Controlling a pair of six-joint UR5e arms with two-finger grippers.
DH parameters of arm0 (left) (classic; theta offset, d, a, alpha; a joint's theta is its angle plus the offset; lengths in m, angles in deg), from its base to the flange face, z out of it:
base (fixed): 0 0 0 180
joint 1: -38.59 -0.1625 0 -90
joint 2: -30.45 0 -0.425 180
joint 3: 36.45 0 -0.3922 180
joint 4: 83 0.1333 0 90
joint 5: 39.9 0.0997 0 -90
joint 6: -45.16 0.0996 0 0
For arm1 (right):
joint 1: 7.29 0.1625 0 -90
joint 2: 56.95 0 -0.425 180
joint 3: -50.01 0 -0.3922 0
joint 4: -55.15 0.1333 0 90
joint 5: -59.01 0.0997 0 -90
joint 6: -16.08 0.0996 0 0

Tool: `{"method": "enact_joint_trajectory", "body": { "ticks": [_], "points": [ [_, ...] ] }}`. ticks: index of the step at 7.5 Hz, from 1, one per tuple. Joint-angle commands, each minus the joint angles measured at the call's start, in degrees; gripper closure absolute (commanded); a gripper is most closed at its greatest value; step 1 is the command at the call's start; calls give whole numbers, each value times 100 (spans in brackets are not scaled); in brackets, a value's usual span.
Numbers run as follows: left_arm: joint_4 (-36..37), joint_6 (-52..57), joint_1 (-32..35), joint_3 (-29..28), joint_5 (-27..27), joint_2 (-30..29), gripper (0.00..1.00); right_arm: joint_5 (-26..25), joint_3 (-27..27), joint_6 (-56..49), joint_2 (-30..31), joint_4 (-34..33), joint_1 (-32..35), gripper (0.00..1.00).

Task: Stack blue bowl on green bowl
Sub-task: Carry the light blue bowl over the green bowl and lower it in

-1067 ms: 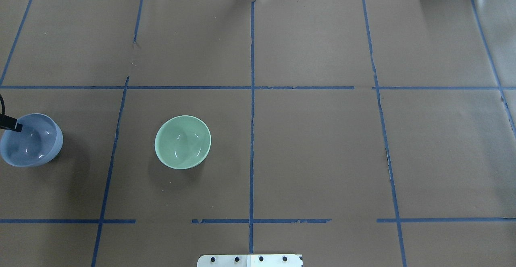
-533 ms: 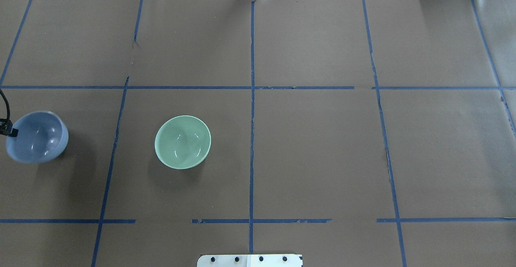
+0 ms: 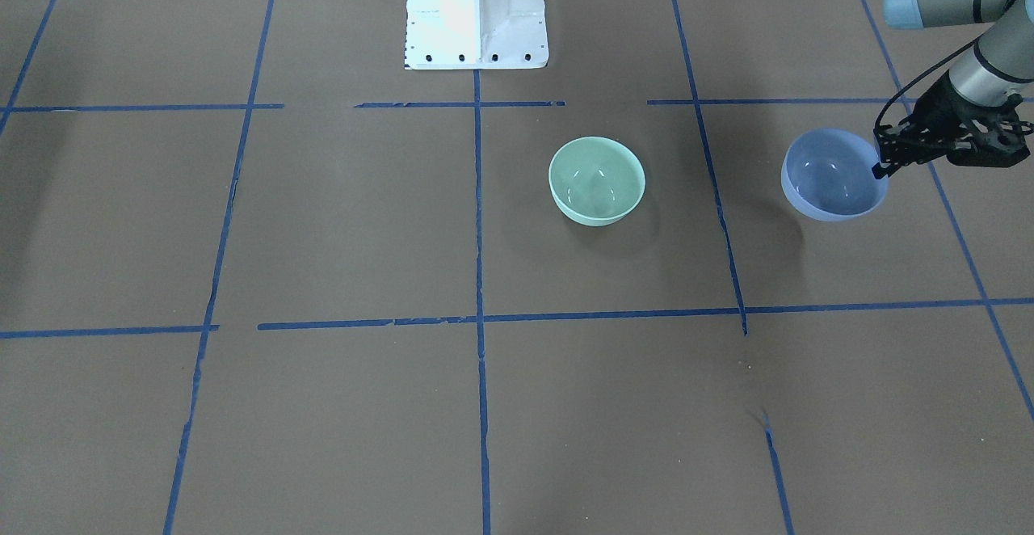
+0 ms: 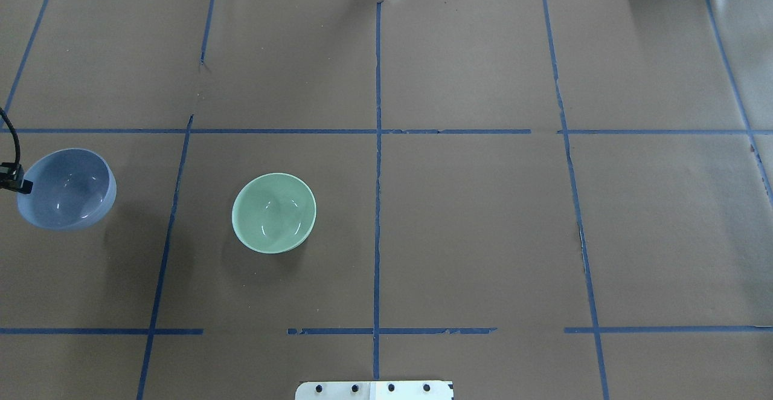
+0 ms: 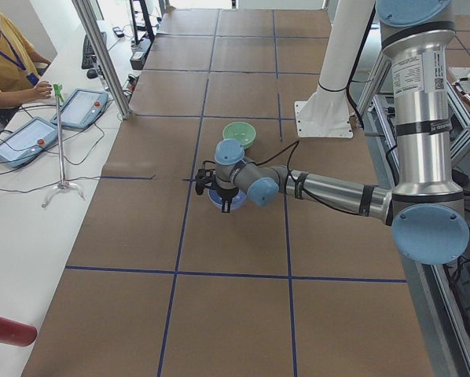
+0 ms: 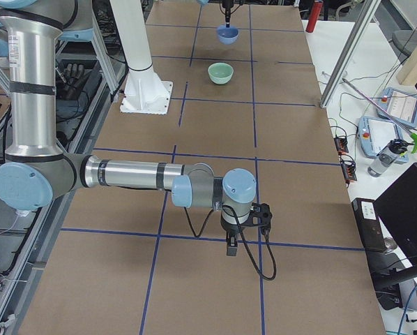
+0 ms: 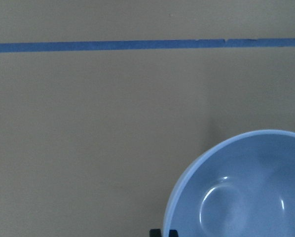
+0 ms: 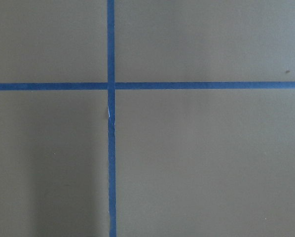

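Note:
I will release the blue bowl, hanging a little above the table, from my left gripper inside the empty green bowl (image 3: 597,180), nested within the green bowl's rim.
The blue bowl (image 4: 67,190) hangs tilted a little above the table at the far left of the overhead view, with its shadow below it. My left gripper (image 4: 22,185) is shut on its left rim, which is on the right in the front-facing view (image 3: 880,165). In the left wrist view the blue bowl (image 7: 246,192) fills the lower right. The green bowl (image 4: 273,212) stands upright and empty on the table, about two bowl widths to the right of the blue bowl (image 3: 832,179). My right gripper (image 6: 230,246) hovers over bare table far from both bowls; I cannot tell if it is open.
The table is covered in brown paper with a blue tape grid (image 4: 377,146). The robot's white base plate (image 3: 477,10) stands at the near middle edge. Control pendants (image 5: 23,137) and an operator are beyond the table's far side.
The blue bowl has risen off the table and moved to the right, toward the green bowl, in my left gripper. The green bowl has not moved.

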Motion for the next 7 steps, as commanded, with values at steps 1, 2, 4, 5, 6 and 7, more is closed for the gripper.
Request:
{"method": "enact_joint_trajectory", "body": {
  "ticks": [1,2,4,5,6,7],
  "points": [
    [531,-1618,-104,820,49,-502,100,0,0,0,0,2,0,0],
    [548,-2481,-645,856,110,-897,100,0,0,0,0,2,0,0],
    [1019,-3680,-1499,865,731,-1750,100,9,0,0,0,2,0,0],
    [1484,-3867,-1799,857,1056,-2154,100,0,0,0,0,2,0,0],
    [1663,-4139,-2124,822,1260,-2341,100,0,0,0,0,2,0,0],
    [1664,-4272,-2440,796,1488,-2360,100,0,0,0,0,2,0,0]
  ]
}}
